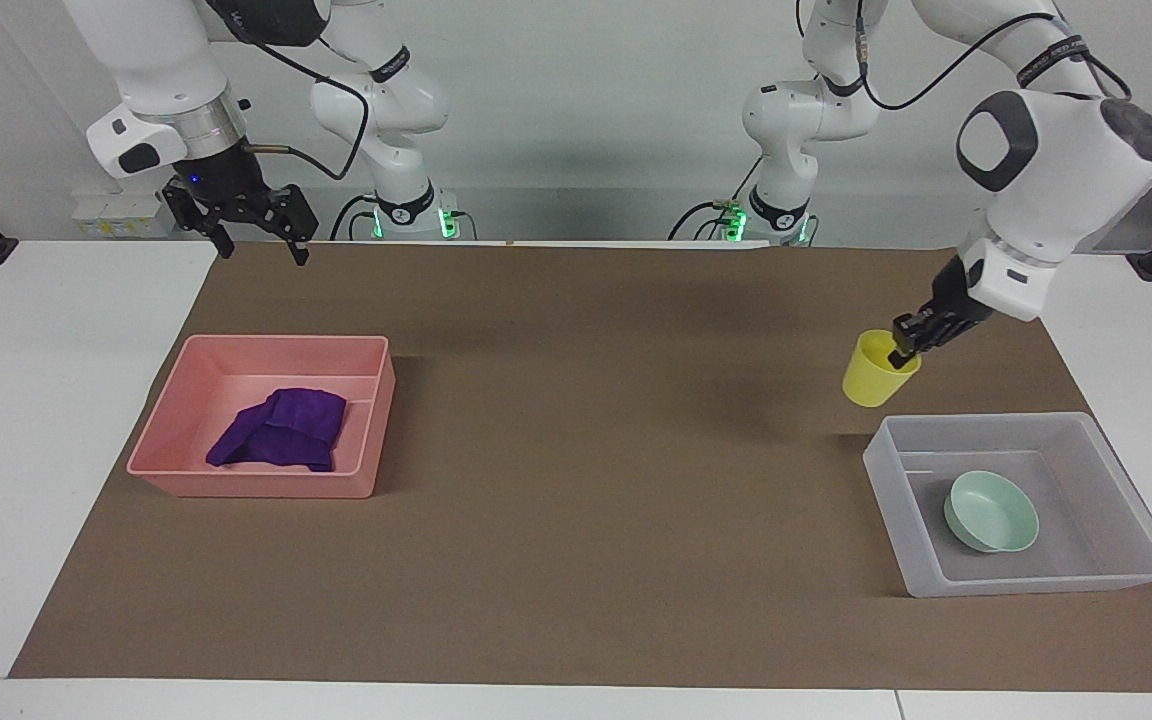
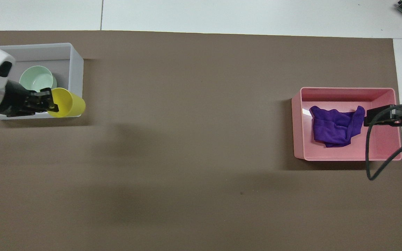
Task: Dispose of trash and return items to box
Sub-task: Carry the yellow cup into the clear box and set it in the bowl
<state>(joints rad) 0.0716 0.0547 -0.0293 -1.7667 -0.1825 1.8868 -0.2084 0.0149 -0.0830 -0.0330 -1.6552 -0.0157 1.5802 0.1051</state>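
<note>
Next, my left gripper puts the yellow cup down inside the mint-green bowl (image 2: pixel 37 84) in the translucent box. The cup is now tilted over the box's corner.
My left gripper (image 1: pixel 904 350) is shut on the rim of the yellow cup (image 1: pixel 874 372) and holds it tilted in the air, over the corner of the translucent box (image 1: pixel 1126 578) that lies toward the robots. In the overhead view the left gripper (image 2: pixel 49 104) and the cup (image 2: pixel 69 103) cover the wall of the box (image 2: pixel 77 59). The mint-green bowl (image 1: pixel 991 512) sits in the box and also shows in the overhead view (image 2: pixel 37 78). The purple cloth (image 1: pixel 281 430) lies in the pink tray (image 1: pixel 256 487). My right gripper (image 1: pixel 258 245) is open and empty, raised over the pink tray.
The brown mat (image 1: pixel 576 480) covers the middle of the white table (image 1: pixel 46 400). In the overhead view the right gripper (image 2: pixel 375 116) and its cable overlap the pink tray (image 2: pixel 347 91) beside the cloth (image 2: pixel 337 125).
</note>
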